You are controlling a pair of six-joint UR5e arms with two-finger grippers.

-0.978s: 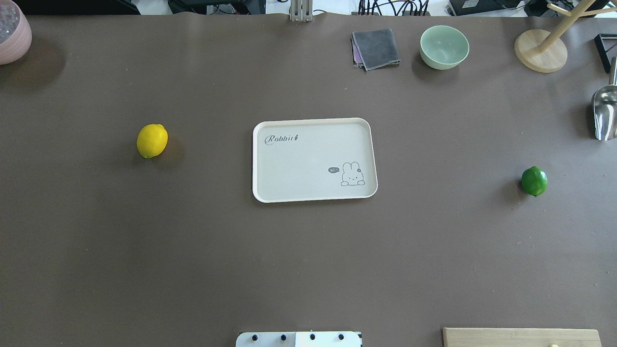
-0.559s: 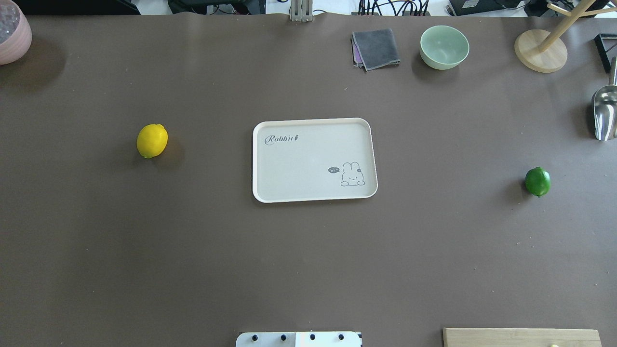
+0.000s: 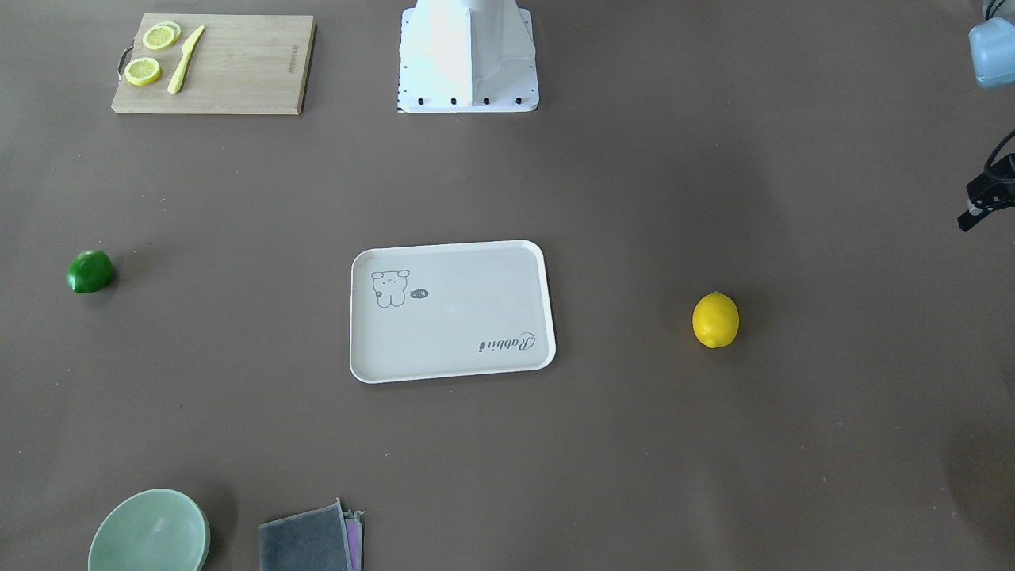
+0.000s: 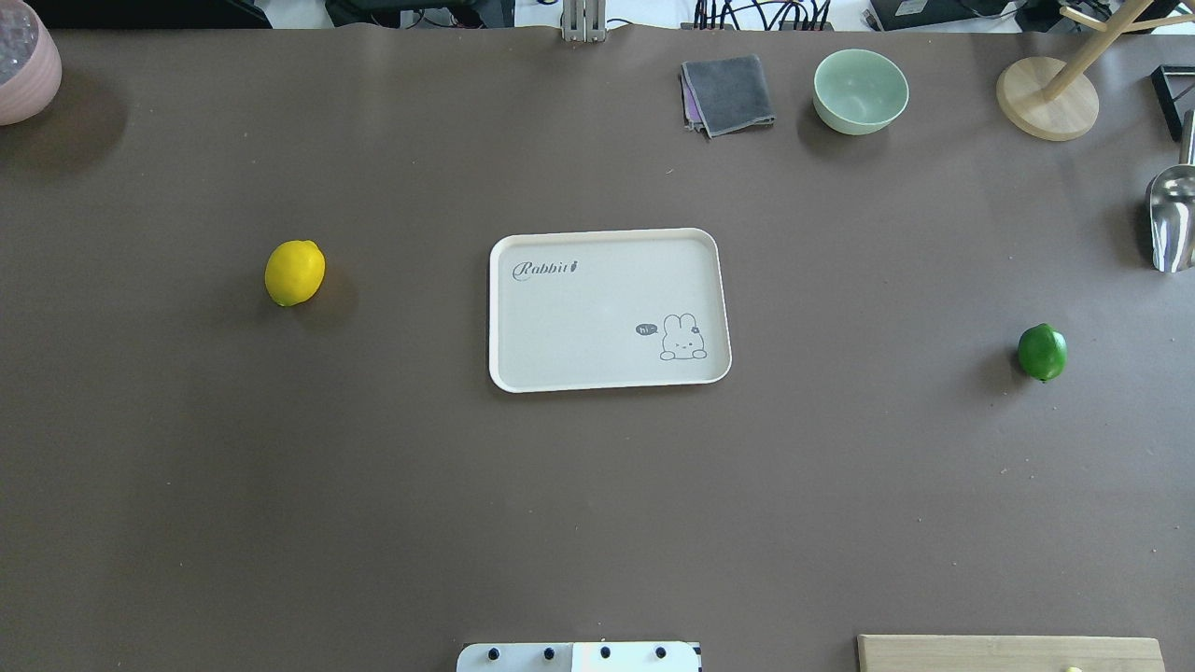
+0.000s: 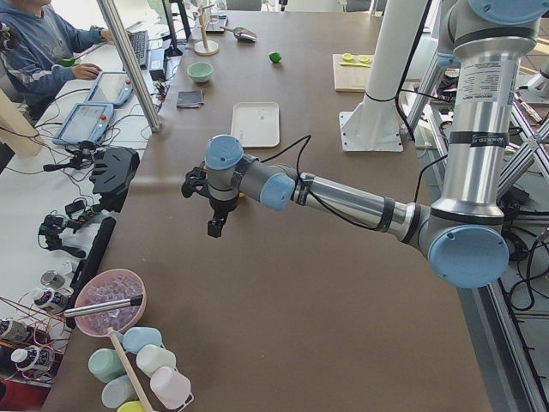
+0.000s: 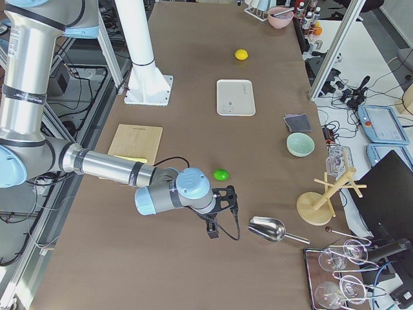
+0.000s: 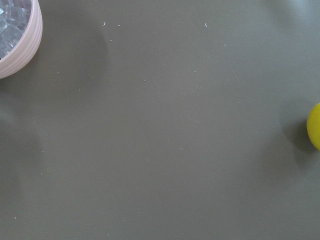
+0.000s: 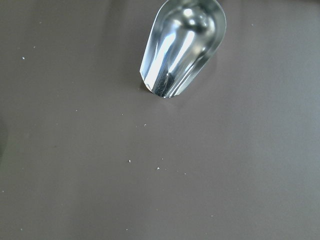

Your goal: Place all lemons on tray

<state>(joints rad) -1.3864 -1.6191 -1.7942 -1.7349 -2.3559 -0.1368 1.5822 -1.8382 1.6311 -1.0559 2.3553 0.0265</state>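
Note:
I close my right gripper next around the middle of the green lemon (image 3: 91, 270), because that lemon still has to go on the tray.
The yellow lemon (image 4: 295, 273) lies on the table left of the tray (image 4: 597, 308); its edge shows at the right of the left wrist view (image 7: 315, 127). The green lemon (image 4: 1042, 352) lies far right of the tray. The tray holds nothing. My left gripper (image 5: 214, 227) hangs above the table on the left side, near the yellow lemon; part of it shows at the front view's right edge (image 3: 983, 198). My right gripper (image 6: 213, 230) hangs over the table between the green lemon (image 6: 221, 174) and the scoop. I cannot tell whether either is open or shut.
A metal scoop (image 4: 1172, 219) lies at the right edge, under the right wrist camera (image 8: 182, 47). A mint bowl (image 4: 860, 91), grey cloth (image 4: 727, 93) and wooden stand (image 4: 1046, 98) sit at the back. A pink bowl (image 4: 23, 61) is back left. A cutting board (image 3: 214, 63) holds lemon slices.
The green lemon has shifted a little to the right and now lies still. The yellow lemon and the tray have not moved.

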